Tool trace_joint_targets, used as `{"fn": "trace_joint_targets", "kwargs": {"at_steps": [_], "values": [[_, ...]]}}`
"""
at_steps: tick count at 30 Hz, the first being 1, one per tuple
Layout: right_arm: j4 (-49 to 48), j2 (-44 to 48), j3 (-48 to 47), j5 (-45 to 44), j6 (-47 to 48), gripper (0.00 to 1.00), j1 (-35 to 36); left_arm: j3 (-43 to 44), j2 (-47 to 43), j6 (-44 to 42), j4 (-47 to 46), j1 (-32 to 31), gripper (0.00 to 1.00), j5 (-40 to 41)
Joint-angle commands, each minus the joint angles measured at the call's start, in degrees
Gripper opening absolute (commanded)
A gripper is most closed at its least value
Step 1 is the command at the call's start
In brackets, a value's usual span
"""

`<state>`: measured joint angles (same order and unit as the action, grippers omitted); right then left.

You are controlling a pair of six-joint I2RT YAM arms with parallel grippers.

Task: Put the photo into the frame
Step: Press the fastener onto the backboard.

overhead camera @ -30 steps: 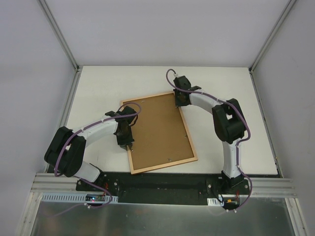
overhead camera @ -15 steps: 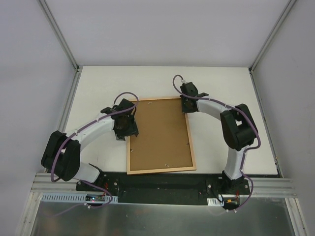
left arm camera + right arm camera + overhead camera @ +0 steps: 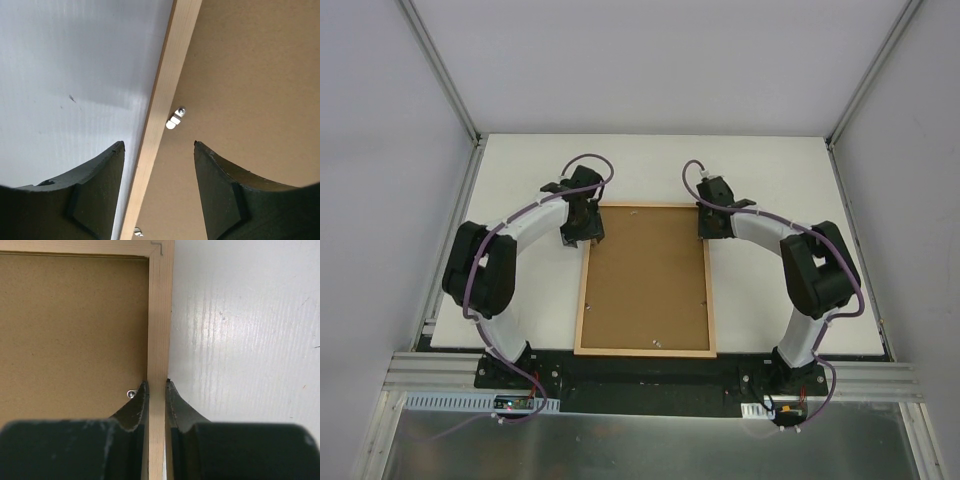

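Next, my left gripper takes the frame's rail farther [image 3: 584,275] toward me, clear of the metal clip, because that clip crowds the spot where its inner finger comes down.
The frame [image 3: 646,351] lies flat, back side up, in the middle of the table, its pale wooden rails around a brown backing board [image 3: 645,278]. The photo is hidden. My right gripper [image 3: 707,232] is shut on the frame's right rail [image 3: 160,315] near the far right corner. My left gripper [image 3: 584,235] is open and straddles the frame's left rail [image 3: 167,95] near the far left corner, one finger over the table, the other over the backing board. A small metal clip [image 3: 175,119] sits just ahead of the left fingers.
The white table [image 3: 770,170] is bounded by grey walls left, right and behind. A black strip [image 3: 640,372] with both arm bases runs along the near edge, just below the frame's near rail. Another metal clip [image 3: 131,394] sits by my right gripper's left finger.
The frame has swung from tilted to square with the table edges. My right gripper moved right and nearer with the rail. My left gripper moved up the left rail toward the far corner.
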<state>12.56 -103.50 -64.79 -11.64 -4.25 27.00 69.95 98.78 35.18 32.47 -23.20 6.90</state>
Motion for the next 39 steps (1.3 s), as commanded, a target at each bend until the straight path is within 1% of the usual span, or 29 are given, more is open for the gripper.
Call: {"fn": "trace_joint_targets", "kwargs": {"at_steps": [1,5,9,11,12,14,17,21,25,35,36,39], "values": [[4.1,1.8,1.2,2.8,1.4,0.0,-0.7,3.2,3.3,-6.6,2.1,0.0,0.56,3.3],[4.1,2.5,1.3,3.8,2.1,0.0,-1.5,4.7,7.2,-8.1,2.1,0.0,0.55,3.8],[4.0,3.7,2.0,4.6,2.1,0.0,-2.1,6.9,10.4,-9.3,2.2,0.0,0.49,3.3],[3.9,4.1,2.1,5.2,2.1,0.0,-2.4,7.0,11.0,-9.1,2.2,0.3,0.47,4.4],[3.8,4.1,2.3,5.4,2.1,0.0,-2.5,7.0,11.0,-8.8,2.2,0.5,0.45,4.8],[3.8,4.0,2.2,5.8,2.1,0.01,-2.5,6.5,11.3,-8.0,2.2,1.1,0.34,5.1],[3.7,4.0,2.2,6.2,2.1,0.0,-2.7,5.9,11.4,-7.7,2.2,1.3,0.21,5.7],[3.6,4.0,2.3,6.5,2.1,0.0,-3.0,4.8,11.4,-7.6,2.2,1.4,0.13,7.5],[3.7,4.0,2.6,6.4,2.1,0.0,-3.0,4.6,11.9,-8.4,2.2,1.4,0.0,10.1],[3.5,3.7,2.7,6.5,2.6,0.0,-4.4,3.8,12.1,-11.4,2.8,0.4,0.0,21.0],[3.4,3.8,2.7,6.8,2.6,0.0,-4.7,3.8,12.0,-11.4,3.1,0.4,0.0,20.5],[2.9,3.7,2.8,7.7,2.8,0.0,-5.6,2.7,10.6,-11.6,2.9,0.4,0.0,15.3]]}}
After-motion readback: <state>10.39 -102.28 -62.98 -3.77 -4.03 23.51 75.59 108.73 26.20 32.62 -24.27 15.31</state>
